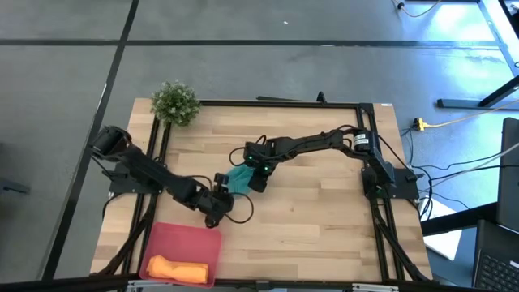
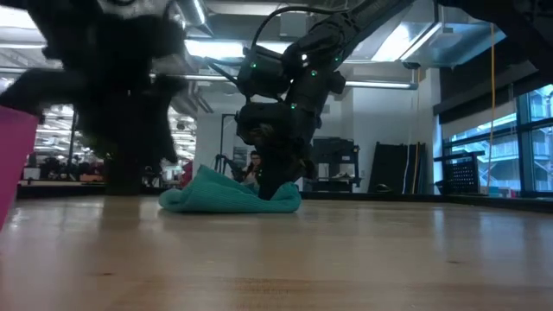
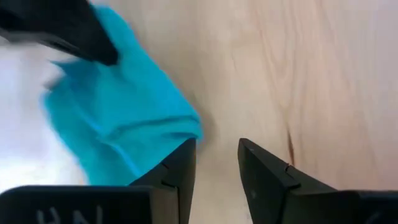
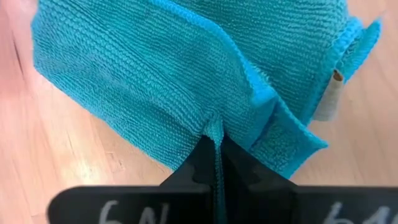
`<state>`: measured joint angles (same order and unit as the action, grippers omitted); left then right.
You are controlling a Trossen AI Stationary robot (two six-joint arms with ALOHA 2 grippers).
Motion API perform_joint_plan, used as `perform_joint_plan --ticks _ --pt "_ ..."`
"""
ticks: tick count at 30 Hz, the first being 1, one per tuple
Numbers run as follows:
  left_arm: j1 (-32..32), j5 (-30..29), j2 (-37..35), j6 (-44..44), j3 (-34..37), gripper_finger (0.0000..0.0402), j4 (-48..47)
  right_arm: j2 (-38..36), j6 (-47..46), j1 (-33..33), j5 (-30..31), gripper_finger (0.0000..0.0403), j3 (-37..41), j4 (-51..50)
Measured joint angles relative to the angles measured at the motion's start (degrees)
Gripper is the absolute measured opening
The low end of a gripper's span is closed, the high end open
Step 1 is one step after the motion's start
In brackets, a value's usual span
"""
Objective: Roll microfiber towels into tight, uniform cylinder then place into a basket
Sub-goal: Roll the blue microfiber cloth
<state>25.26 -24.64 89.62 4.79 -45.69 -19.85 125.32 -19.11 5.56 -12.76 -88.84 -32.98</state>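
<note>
The raised fold in my right gripper is short of the teal towel's end [image 2: 292,204], so that gripper should open and take that end while my left gripper holds the other end.
The teal towel [image 1: 238,178] lies bunched on the wooden table's middle, also seen in the low view [image 2: 226,199] and the right wrist view [image 4: 186,68]. My right gripper [image 1: 256,178] [image 4: 215,148] is shut on it. My left gripper [image 1: 220,203] [image 3: 216,163] hangs open just near-left of the towel [image 3: 118,118], nothing between its fingers. The orange towel [image 1: 175,268] lies rolled in the pink basket [image 1: 180,237] at the near left. My right gripper pinches a narrow raised fold of the teal towel [image 4: 214,127] between its two fingers, at the side of the heap that faces the gripper. The fingers slant steeply down from above. The towel stays slack and rumpled, resting on the table.
A small green potted plant [image 1: 175,103] stands at the far left corner. A black cable [image 1: 243,212] loops in the air by my left gripper. Bare wood [image 1: 324,211] stretches toward the table's right and near edges. The basket's wall [image 2: 12,160] shows at the low view's left.
</note>
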Motion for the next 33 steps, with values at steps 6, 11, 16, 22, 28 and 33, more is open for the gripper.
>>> perform_joint_plan --ticks 6,11,16,22,28,33 --pt "-1.2 -5.9 -3.1 -2.2 -0.5 0.0109 2.8 0.0 0.0 0.0 -0.2 0.0011 0.0 0.3" --pt "-4.5 -6.0 0.0 -2.3 -0.5 0.0109 5.2 0.1 0.1 -0.1 -0.6 0.0011 0.0 0.4" --pt "-6.7 -4.5 4.0 -2.4 -0.5 0.0109 6.8 0.1 0.1 -0.1 -0.7 0.0011 0.0 0.4" --pt "-7.2 -0.8 7.3 -1.9 -0.5 0.0109 7.1 0.1 0.3 -0.1 -0.8 0.0011 0.1 0.4" --pt "-7.2 -0.7 9.5 -0.4 -0.7 0.0109 7.4 0.2 2.0 -0.1 -2.2 0.0012 0.1 0.4" --pt "-7.3 0.7 10.0 -0.2 -0.7 0.0109 7.5 0.4 5.7 -0.2 -7.3 0.0036 0.2 0.5"
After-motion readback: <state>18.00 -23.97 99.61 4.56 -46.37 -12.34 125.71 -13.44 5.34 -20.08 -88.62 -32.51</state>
